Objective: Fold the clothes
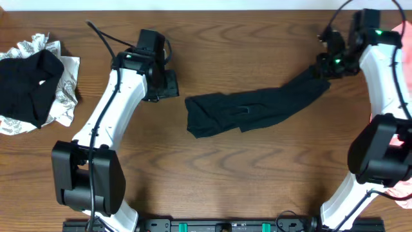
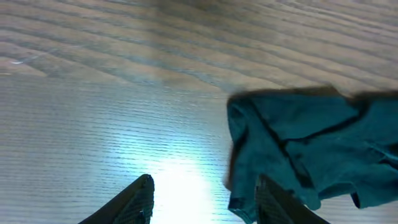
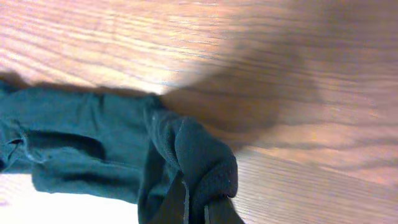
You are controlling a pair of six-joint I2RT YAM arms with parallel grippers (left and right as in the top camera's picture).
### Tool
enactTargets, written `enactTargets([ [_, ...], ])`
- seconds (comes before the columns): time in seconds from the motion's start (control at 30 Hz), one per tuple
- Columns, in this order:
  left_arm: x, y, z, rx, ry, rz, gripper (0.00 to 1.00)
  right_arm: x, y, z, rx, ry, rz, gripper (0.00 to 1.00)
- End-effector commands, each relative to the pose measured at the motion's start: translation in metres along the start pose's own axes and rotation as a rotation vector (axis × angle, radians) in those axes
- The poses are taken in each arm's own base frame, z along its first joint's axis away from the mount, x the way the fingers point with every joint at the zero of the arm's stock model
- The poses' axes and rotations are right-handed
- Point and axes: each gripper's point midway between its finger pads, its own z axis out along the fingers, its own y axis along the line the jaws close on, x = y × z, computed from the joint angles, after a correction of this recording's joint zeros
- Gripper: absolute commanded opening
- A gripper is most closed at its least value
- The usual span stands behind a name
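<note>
Next, my right gripper lets the raised end of the dark teal shirt go on the creased middle of the dark teal shirt (image 1: 246, 106) (image 3: 59, 140).
A plain dark teal shirt (image 1: 248, 111) of the clothes lies bunched and drawn out across the middle of the table, one end rising to the far right. My right gripper (image 1: 324, 68) is shut on that raised end; in the right wrist view the fabric (image 3: 199, 162) bulges over the closed gripper (image 3: 196, 210). My left gripper (image 1: 170, 84) stands open just left of the shirt's other end. In the left wrist view bare wood shows inside the gripper (image 2: 205, 202), and its right finger (image 2: 273, 205) overlaps the shirt's edge (image 2: 311, 146).
At the far left lies a black garment (image 1: 29, 80) on top of a white-grey patterned piece (image 1: 64, 96). A salmon-pink cloth (image 1: 404, 185) shows at the right edge behind my right arm. The table's back edge runs close behind both grippers.
</note>
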Motion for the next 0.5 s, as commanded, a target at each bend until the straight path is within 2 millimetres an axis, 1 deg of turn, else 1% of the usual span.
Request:
enactTargets([
  [0.0, -0.006, 0.008, -0.003, -0.01, -0.014, -0.028, 0.53, -0.007, 0.03, 0.005, -0.017, 0.007, -0.049, 0.01],
  [0.1, -0.007, 0.011, -0.004, -0.013, -0.015, -0.037, 0.53, -0.008, 0.053, 0.011, -0.021, 0.021, -0.08, 0.01],
  [0.27, -0.007, 0.012, -0.004, -0.013, -0.015, -0.037, 0.53, -0.008, 0.097, 0.02, -0.048, 0.038, -0.164, 0.01],
  [0.47, -0.007, 0.012, -0.004, -0.013, -0.015, -0.037, 0.53, -0.005, 0.122, 0.032, -0.023, 0.06, -0.202, 0.01],
])
